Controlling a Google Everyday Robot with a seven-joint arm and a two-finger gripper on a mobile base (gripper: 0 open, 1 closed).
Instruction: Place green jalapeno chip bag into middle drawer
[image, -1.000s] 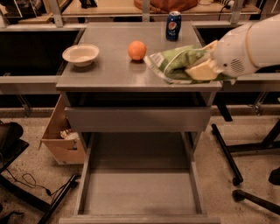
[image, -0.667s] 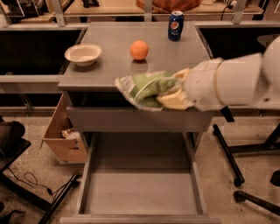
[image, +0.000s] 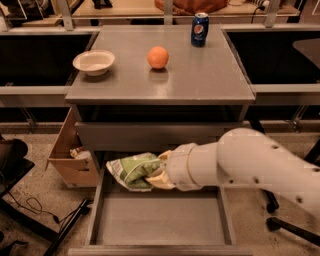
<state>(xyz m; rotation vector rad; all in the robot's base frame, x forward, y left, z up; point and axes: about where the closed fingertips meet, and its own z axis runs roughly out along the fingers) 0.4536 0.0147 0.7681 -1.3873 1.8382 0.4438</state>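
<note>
Next, my gripper lets go of the green jalapeno chip bag somewhere around the middle of the open drawer's grey bottom (image: 147, 203).
The green jalapeno chip bag (image: 133, 170) is a wrinkly green bag held in my gripper (image: 152, 176). The gripper is shut on the bag's right side. It holds the bag just above the back left part of the open middle drawer (image: 160, 220), a wide shallow grey drawer with a bare floor. My white arm (image: 240, 167) reaches in from the right, across the drawer's right side.
On the grey cabinet top (image: 215, 75) stand a white bowl (image: 93, 62), an orange (image: 158, 57) and a blue soda can (image: 199, 29). A cardboard box (image: 72, 160) sits on the floor left of the drawer. Chair legs (image: 277, 222) stand at the right.
My gripper has carried the bag off the cabinet top, left and down past the cabinet's front, to just above the open drawer.
</note>
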